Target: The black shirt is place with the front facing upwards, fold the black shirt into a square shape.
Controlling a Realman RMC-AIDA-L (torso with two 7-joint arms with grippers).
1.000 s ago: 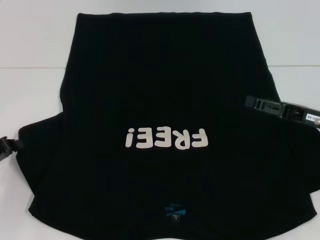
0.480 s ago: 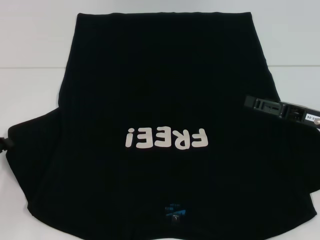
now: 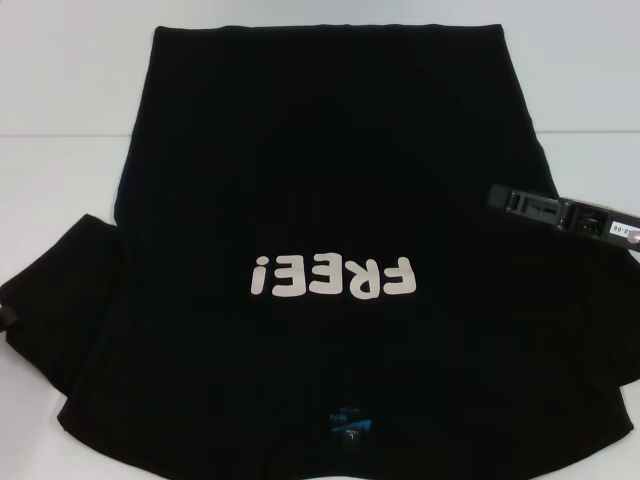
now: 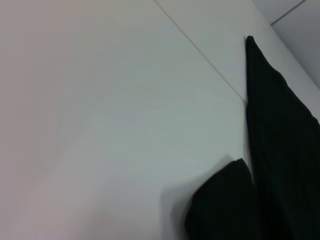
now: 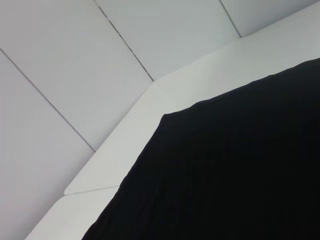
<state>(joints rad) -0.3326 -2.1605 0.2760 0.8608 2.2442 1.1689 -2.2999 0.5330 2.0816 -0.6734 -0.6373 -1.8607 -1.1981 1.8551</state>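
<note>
The robot's left gripper needs to release the end of the sleeve on the front of the black shirt, against the white exclamation mark (image 3: 248,283).
The black shirt (image 3: 320,180) lies spread on the white table (image 3: 60,120), front up. Its white letters "FREE!" (image 3: 332,276) read upside down and the blue neck label (image 3: 350,422) is at the near edge. My right gripper (image 3: 505,200) reaches in from the right, over the shirt's right side. My left gripper (image 3: 5,316) shows only as a dark bit at the left frame edge, by the left sleeve (image 3: 70,270). The left wrist view shows the shirt's edge (image 4: 280,150) and a sleeve fold (image 4: 220,205). The right wrist view shows black cloth (image 5: 240,170).
White table surface lies bare to the left of the shirt (image 4: 100,125) and beyond its far hem (image 3: 320,12). The right wrist view shows the table's edge (image 5: 130,130) and grey floor tiles (image 5: 60,65) beyond it.
My left gripper has moved left, almost out of the head view. The left sleeve has changed shape, its upper edge now reaching higher. The right gripper has barely moved.
</note>
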